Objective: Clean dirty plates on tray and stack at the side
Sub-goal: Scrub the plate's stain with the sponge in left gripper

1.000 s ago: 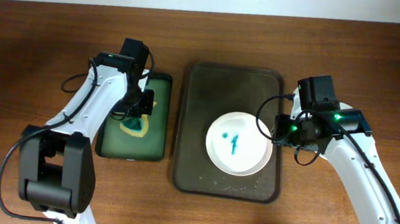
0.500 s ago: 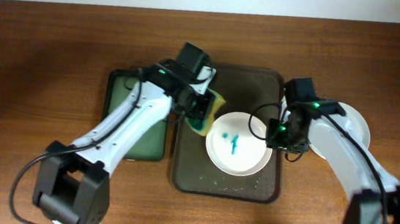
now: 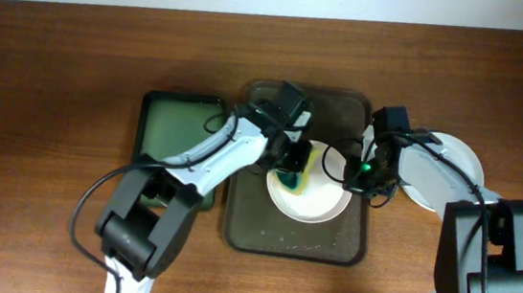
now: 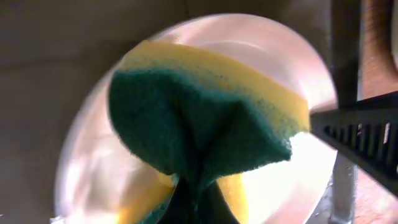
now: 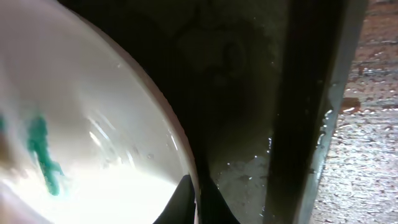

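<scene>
My left gripper is to release the yellow-and-green sponge and leave it lying near the middle of the empty green tray point(image 3: 180, 163).
A white dirty plate point(image 3: 319, 202) with a teal smear point(image 5: 43, 152) lies on the dark tray point(image 3: 250, 218). My left gripper point(image 3: 290, 169) is shut on a yellow-and-green sponge point(image 3: 295, 177) and presses it onto the plate's left part; the sponge point(image 4: 199, 118) fills the left wrist view over the plate point(image 4: 292, 180). My right gripper point(image 3: 362, 173) is shut on the plate's right rim point(image 5: 186, 168), one finger on each side of the edge. A clean white plate point(image 3: 458, 158) lies on the table right of the tray, partly under my right arm.
A green tray point(image 3: 171, 133) lies empty to the left of the dark tray. The dark tray's raised right rim point(image 5: 311, 112) runs close beside my right gripper. Water drops lie on the tray floor point(image 3: 295, 246).
My left gripper carried the sponge from the green tray rightward onto the dirty plate. My right gripper moved in and closed on the plate's right rim.
</scene>
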`<state>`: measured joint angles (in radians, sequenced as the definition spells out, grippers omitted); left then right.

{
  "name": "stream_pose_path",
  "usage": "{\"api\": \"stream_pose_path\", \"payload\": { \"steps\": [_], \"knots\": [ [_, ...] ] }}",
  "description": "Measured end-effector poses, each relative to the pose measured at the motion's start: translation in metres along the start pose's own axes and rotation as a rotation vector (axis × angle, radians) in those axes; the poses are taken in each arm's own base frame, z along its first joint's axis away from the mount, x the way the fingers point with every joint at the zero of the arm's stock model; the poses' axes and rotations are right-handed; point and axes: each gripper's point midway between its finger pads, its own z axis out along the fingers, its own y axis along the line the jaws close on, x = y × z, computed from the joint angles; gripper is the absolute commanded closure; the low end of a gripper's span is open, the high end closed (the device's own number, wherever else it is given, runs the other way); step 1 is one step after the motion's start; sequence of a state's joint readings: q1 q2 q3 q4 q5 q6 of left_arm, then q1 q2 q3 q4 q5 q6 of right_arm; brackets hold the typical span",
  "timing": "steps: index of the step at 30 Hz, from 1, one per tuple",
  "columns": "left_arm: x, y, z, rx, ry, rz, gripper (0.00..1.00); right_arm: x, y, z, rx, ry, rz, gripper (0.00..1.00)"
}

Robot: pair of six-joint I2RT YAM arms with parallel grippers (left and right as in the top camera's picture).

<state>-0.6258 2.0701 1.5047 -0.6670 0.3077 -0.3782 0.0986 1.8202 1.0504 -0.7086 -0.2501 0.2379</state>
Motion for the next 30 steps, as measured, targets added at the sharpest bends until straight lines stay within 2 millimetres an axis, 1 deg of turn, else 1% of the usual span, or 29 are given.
{"api": "stream_pose_path", "payload": {
  "steps": [1, 3, 4, 8, 12, 14, 16, 17, 20, 22, 23, 28, 30],
  "knots": [
    [0.003, -0.006, 0.008, 0.019, 0.012, 0.002, 1.00, 0.000, 0.000, 0.000, -0.002, 0.001, 0.002, 0.96],
    [0.011, -0.022, 0.036, 0.075, 0.058, -0.003, 1.00, 0.000, 0.000, 0.000, -0.003, 0.001, 0.003, 0.96],
    [0.011, -0.026, 0.041, 0.094, 0.073, -0.012, 1.00, 0.000, 0.000, 0.000, -0.002, 0.000, 0.004, 0.96],
    [0.009, -0.035, 0.045, 0.176, 0.097, -0.021, 1.00, -0.001, -0.005, -0.001, 0.011, -0.007, 0.010, 0.96],
    [0.009, -0.043, 0.046, 0.198, 0.114, 0.081, 1.00, -0.002, -0.005, -0.001, 0.013, -0.007, 0.011, 0.96],
    [0.012, -0.037, 0.043, 0.117, 0.145, 0.101, 1.00, -0.002, -0.005, -0.001, 0.012, -0.008, 0.011, 0.96],
    [0.013, -0.028, 0.037, 0.031, 0.164, 0.089, 1.00, -0.002, -0.004, -0.001, 0.006, -0.008, 0.011, 0.96],
    [0.009, -0.013, 0.029, -0.067, 0.169, 0.070, 1.00, -0.002, -0.002, -0.001, -0.004, -0.008, 0.008, 0.96],
    [-0.002, 0.022, 0.015, -0.252, 0.137, 0.036, 1.00, -0.002, -0.001, -0.001, -0.006, -0.009, 0.007, 0.96],
    [-0.008, 0.044, 0.008, -0.336, 0.115, 0.016, 1.00, -0.002, 0.002, 0.000, -0.019, -0.011, 0.003, 0.96],
    [-0.010, 0.050, 0.005, -0.367, 0.105, 0.016, 1.00, -0.003, 0.004, 0.001, -0.025, -0.013, 0.000, 0.96],
    [-0.012, 0.050, 0.006, -0.377, 0.095, 0.011, 1.00, -0.003, 0.005, 0.001, -0.027, -0.013, 0.007, 0.96],
    [-0.009, 0.039, 0.014, -0.320, 0.108, 0.010, 1.00, -0.003, 0.005, 0.001, -0.027, -0.013, 0.008, 0.96]
  ]
}}
